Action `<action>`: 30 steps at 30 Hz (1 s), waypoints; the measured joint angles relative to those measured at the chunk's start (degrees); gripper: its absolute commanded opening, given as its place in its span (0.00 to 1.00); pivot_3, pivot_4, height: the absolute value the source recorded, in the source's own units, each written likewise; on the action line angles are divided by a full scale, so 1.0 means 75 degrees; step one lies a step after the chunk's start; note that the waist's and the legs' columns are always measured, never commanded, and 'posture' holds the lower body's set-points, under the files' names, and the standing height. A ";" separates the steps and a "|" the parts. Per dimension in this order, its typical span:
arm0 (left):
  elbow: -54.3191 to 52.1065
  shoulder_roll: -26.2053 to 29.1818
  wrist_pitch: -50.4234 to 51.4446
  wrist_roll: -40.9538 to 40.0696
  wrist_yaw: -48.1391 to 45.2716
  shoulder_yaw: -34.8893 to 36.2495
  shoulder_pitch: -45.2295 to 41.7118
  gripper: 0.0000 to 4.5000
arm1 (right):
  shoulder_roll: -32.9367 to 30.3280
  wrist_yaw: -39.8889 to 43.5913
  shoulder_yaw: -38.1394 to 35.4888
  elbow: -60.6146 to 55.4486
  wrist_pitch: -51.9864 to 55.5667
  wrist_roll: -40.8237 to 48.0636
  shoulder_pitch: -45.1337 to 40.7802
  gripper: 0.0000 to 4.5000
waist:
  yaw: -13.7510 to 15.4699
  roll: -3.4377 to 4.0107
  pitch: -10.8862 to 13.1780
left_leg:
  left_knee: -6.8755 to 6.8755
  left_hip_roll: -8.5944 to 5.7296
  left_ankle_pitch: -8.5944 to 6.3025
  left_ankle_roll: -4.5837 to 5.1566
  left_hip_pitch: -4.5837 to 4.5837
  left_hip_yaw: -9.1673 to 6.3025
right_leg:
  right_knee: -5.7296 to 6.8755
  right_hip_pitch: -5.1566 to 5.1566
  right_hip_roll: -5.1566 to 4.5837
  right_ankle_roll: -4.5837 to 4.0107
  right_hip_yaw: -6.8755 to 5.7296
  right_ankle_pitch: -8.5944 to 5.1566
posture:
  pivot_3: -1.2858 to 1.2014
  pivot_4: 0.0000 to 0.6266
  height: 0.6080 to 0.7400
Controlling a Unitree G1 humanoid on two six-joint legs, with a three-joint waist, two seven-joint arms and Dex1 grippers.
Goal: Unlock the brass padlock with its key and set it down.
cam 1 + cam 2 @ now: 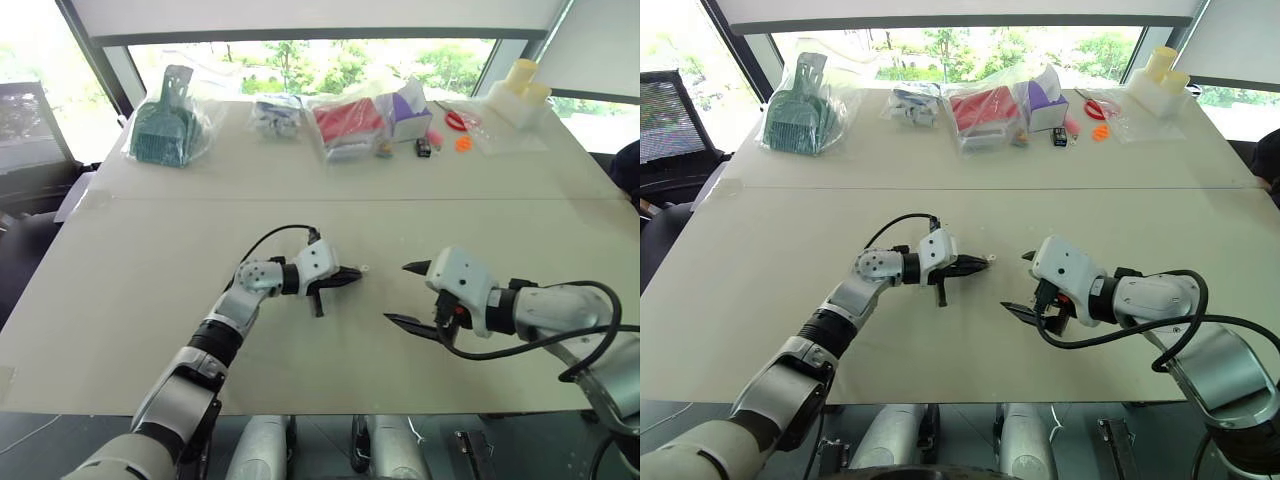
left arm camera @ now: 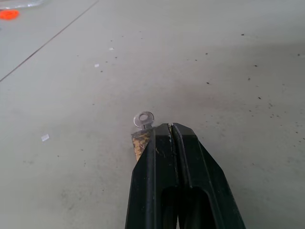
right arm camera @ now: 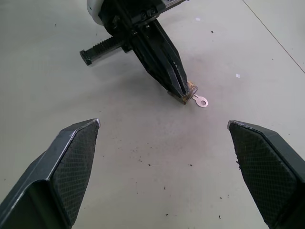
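Observation:
The brass padlock lies beside my left gripper's shut fingers; it should open and grip the padlock's sides point(image 3: 191, 88) before the key turns.
The brass padlock point(image 3: 187, 92) is a tiny dull-gold block lying on the table by the tips of my left gripper point(image 3: 182, 90), which is shut on nothing. The key point(image 3: 201, 101) sticks out of the padlock, its round silvery head pointing away from the fingers. In the left wrist view the padlock point(image 2: 141, 142) shows beside the closed black fingers, and the key head point(image 2: 144, 119) just past them. My right gripper point(image 1: 408, 293) hovers a short way to the right, open wide and facing the padlock, with nothing between its fingers point(image 3: 76, 162).
Along the table's far edge lie a bagged green dustpan point(image 1: 165, 125), a bag with something red point(image 1: 348, 125), a purple box point(image 1: 405, 108), red scissors point(image 1: 456, 120) and pale yellow containers point(image 1: 522, 85). A seam point(image 1: 320, 198) crosses the tabletop.

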 measured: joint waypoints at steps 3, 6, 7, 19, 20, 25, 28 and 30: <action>-0.0493 0.0259 0.0581 -0.0215 -0.0351 0.0027 0.0140 0.00 | -0.0001 -0.0075 0.0503 0.0111 -0.0502 -0.0520 -0.0191 1.00 | -0.0018 0.0000 0.0001 | -0.0001 0.0001 0.0000 0.0000 -0.0004 0.0001 | 0.0001 -0.0007 0.0002 0.0000 0.0000 -0.0001 | 0.52 0.24 1.00; -0.0917 0.0492 0.1016 -0.0382 -0.0499 0.0232 0.0261 0.00 | 0.0091 -0.0107 0.0829 0.0315 -0.0740 -0.0780 -0.0368 1.00 | -0.0007 0.0001 0.0002 | -0.0001 0.0001 0.0000 0.0000 -0.0008 0.0001 | 0.0002 -0.0012 0.0003 0.0001 0.0000 0.0000 | 0.52 0.24 1.00; -0.0998 0.0539 0.1112 -0.0433 -0.0498 0.0297 0.0264 0.06 | 0.0130 -0.0110 0.0883 0.0338 -0.0767 -0.0806 -0.0418 1.00 | 0.0008 0.0001 0.0002 | -0.0001 0.0001 0.0000 0.0000 -0.0009 0.0000 | 0.0002 -0.0012 0.0003 0.0002 0.0000 0.0001 | 0.52 0.24 1.00; -0.1452 0.0321 0.1830 -0.0541 -0.0031 0.0453 0.0420 0.82 | 0.0258 -0.0020 0.1046 0.0470 -0.0904 -0.1040 -0.0586 1.00 | 0.0010 0.0000 0.0002 | -0.0001 -0.0002 -0.0001 0.0002 -0.0010 0.0002 | 0.0001 -0.0010 0.0002 0.0010 0.0000 0.0005 | 0.52 0.24 1.00; -0.1466 0.0207 0.1945 -0.0464 0.0159 0.0435 0.0421 0.82 | 0.0257 -0.0020 0.1041 0.0469 -0.0903 -0.1057 -0.0582 1.00 | 0.0009 0.0000 0.0002 | -0.0001 -0.0003 -0.0001 0.0002 -0.0010 0.0003 | 0.0000 -0.0010 0.0002 0.0020 0.0000 0.0011 | 0.52 0.24 1.00; -0.1629 -0.0150 0.2266 -0.0095 0.0855 0.0225 0.0621 0.82 | 0.0251 -0.0023 0.1009 0.0468 -0.0887 -0.1080 -0.0558 1.00 | 0.0002 0.0000 0.0002 | -0.0001 -0.0004 -0.0001 0.0002 -0.0010 0.0002 | 0.0000 -0.0010 0.0003 0.0023 0.0000 0.0013 | 0.52 0.24 1.00; -0.1832 -0.0253 0.2461 0.0140 0.1197 0.0070 0.0730 0.82 | 0.0241 -0.0027 0.0969 0.0464 -0.0842 -0.1109 -0.0530 1.00 | 0.0003 0.0000 0.0002 | -0.0001 -0.0003 -0.0001 0.0002 -0.0009 0.0001 | 0.0002 -0.0010 0.0003 0.0022 0.0000 0.0013 | 0.52 0.24 1.00; -0.1966 -0.0267 0.2632 0.0206 0.1335 0.0051 0.0756 0.82 | 0.0241 -0.0031 0.0961 0.0461 -0.0819 -0.1133 -0.0529 1.00 | 0.0003 0.0000 0.0002 | -0.0001 -0.0002 -0.0001 0.0002 -0.0008 0.0001 | 0.0002 -0.0010 0.0003 0.0022 0.0000 0.0013 | 0.52 0.24 1.00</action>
